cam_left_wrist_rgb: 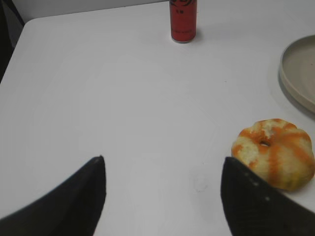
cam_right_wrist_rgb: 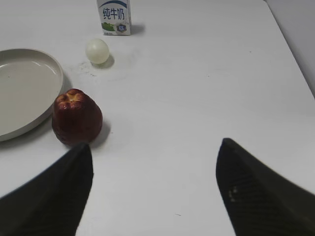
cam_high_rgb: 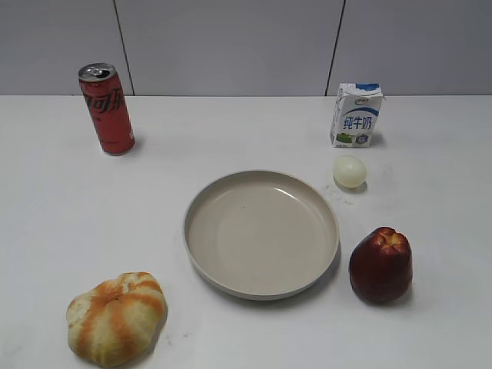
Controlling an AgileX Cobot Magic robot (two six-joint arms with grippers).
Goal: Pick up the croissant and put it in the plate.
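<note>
Next, my left gripper moves to the striped croissant near the beige plate and closes across the croissant's middle [cam_high_rgb: 117,316] [cam_left_wrist_rgb: 273,152].
The croissant [cam_high_rgb: 117,317], a lumpy bun with orange and pale yellow stripes, lies on the white table at the front left. It also shows in the left wrist view [cam_left_wrist_rgb: 274,153], just beyond my right fingertip. The beige plate [cam_high_rgb: 201,257] sits empty in the middle; its rim shows in the left wrist view [cam_left_wrist_rgb: 290,73] and in the right wrist view [cam_right_wrist_rgb: 29,123]. My left gripper [cam_left_wrist_rgb: 162,164] is open and empty, to the left of the croissant. My right gripper [cam_right_wrist_rgb: 155,147] is open and empty over bare table. Neither gripper shows in the exterior view.
A red soda can [cam_high_rgb: 107,109] stands at the back left. A milk carton [cam_high_rgb: 356,115] stands at the back right, with a pale egg [cam_high_rgb: 349,171] in front of it. A dark red apple [cam_high_rgb: 380,264] sits right of the plate, near my right gripper's left finger.
</note>
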